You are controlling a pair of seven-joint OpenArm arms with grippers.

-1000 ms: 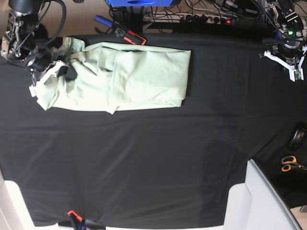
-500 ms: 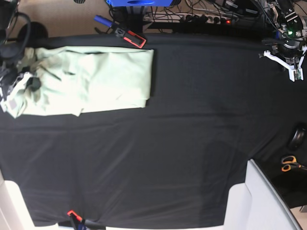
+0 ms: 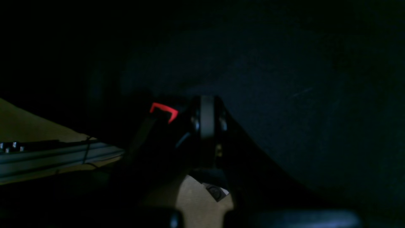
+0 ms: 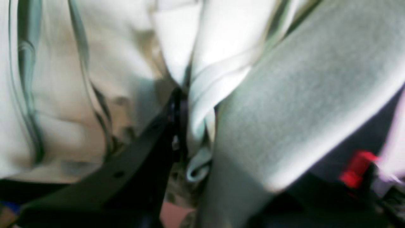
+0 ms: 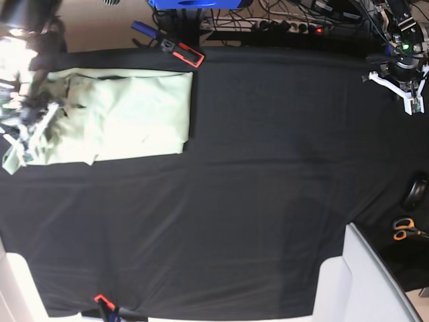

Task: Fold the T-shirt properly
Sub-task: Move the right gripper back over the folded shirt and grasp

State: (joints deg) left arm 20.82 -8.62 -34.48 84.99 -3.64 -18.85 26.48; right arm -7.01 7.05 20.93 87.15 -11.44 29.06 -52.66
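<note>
My right gripper has the T-shirt's crumpled end. It will let go of that end over the shirt's smooth opposite end, just inside the straight edge point(image 5: 170, 126).
The pale mint-green T-shirt point(image 5: 127, 114) lies folded into a rough rectangle at the far left of the black cloth point(image 5: 268, 201). My right gripper point(image 5: 27, 124) is at the shirt's crumpled left end and looks blurred. In the right wrist view the gripper point(image 4: 190, 139) is shut on a bunched fold of the T-shirt point(image 4: 95, 79); its black finger point(image 4: 148, 148) presses the cloth. My left gripper point(image 5: 402, 87) hangs over the table's far right corner, well away from the shirt. In the dark left wrist view its jaws meet at the tips point(image 3: 207, 104) with nothing between them.
A red-and-black clamp point(image 5: 186, 52) sits on the back edge just above the shirt. Scissors point(image 5: 404, 229) and a dark round object point(image 5: 415, 193) lie off the right edge. A white panel point(image 5: 362, 282) stands at the front right. Cables point(image 5: 288, 20) run behind the table.
My right gripper has pulled the T-shirt to the left; its right edge has moved from mid-table toward the left end. The left arm has not moved.
</note>
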